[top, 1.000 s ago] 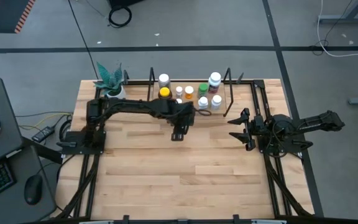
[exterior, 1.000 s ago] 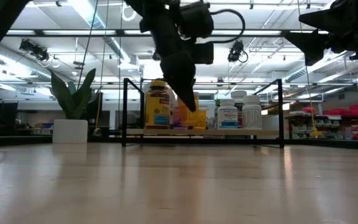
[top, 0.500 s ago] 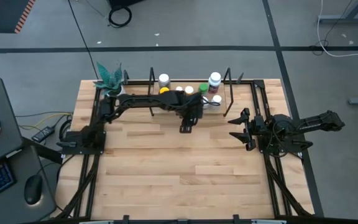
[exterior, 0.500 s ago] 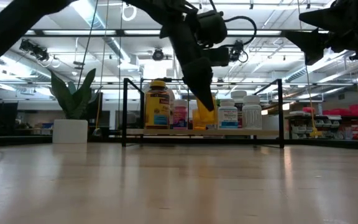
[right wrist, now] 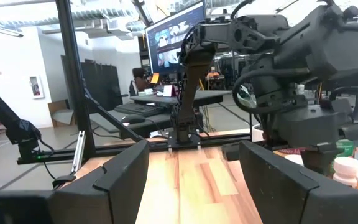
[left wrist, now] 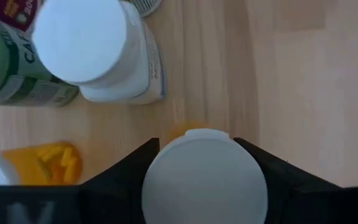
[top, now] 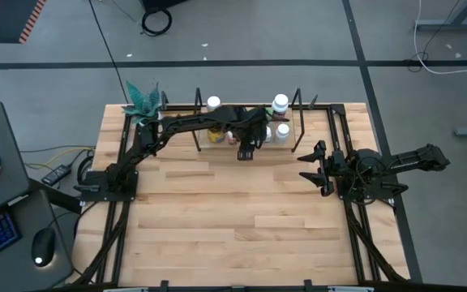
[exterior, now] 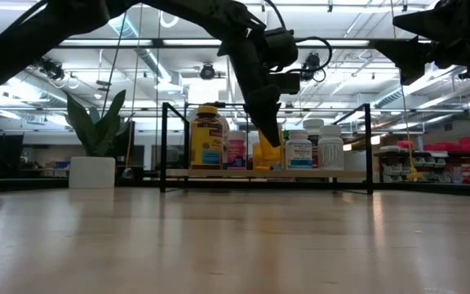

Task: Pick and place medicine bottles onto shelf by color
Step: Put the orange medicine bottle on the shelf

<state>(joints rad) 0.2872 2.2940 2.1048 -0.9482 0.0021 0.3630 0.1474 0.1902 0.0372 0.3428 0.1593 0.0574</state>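
Note:
I need to set the orange bottle down with my left gripper between the pink bottle and the white bottle (top: 250,136) (left wrist: 146,163) along the near edge of the shelf.
My left gripper (top: 250,139) reaches over the shelf (exterior: 219,173), a low rack with black end frames and a pale base at the table's far edge. It is shut on an orange bottle (exterior: 268,155) with a white cap (left wrist: 205,186). Around it on the shelf stand a large amber bottle (exterior: 206,137), a pink one (exterior: 237,152) and white ones (exterior: 299,151). The left wrist view shows a white-capped bottle (left wrist: 89,43), a green bottle (left wrist: 11,71) and an orange one (left wrist: 42,163) near the held one. My right gripper (top: 314,166) waits open at the table's right side. My left gripper holds the orange bottle by its white cap (left wrist: 166,168), pinched between the two fingers (left wrist: 126,171), one on each side. The fingers come from above, pointing down. The bottle hangs upright below them, its bottom (exterior: 269,167) just at the shelf base; whether it rests there I cannot tell.
A white pot with a green plant (top: 146,113) stands at the table's far left corner, left of the shelf. Black rails (top: 120,219) run along both sides. The wooden tabletop (top: 233,227) lies bare between the rails on the near side of the shelf.
My left gripper has carried the orange bottle toward the table's far edge and a little to the right, from in front of the shelf into the row of bottles, and has stayed at about the same height. It has stayed shut on the cap.

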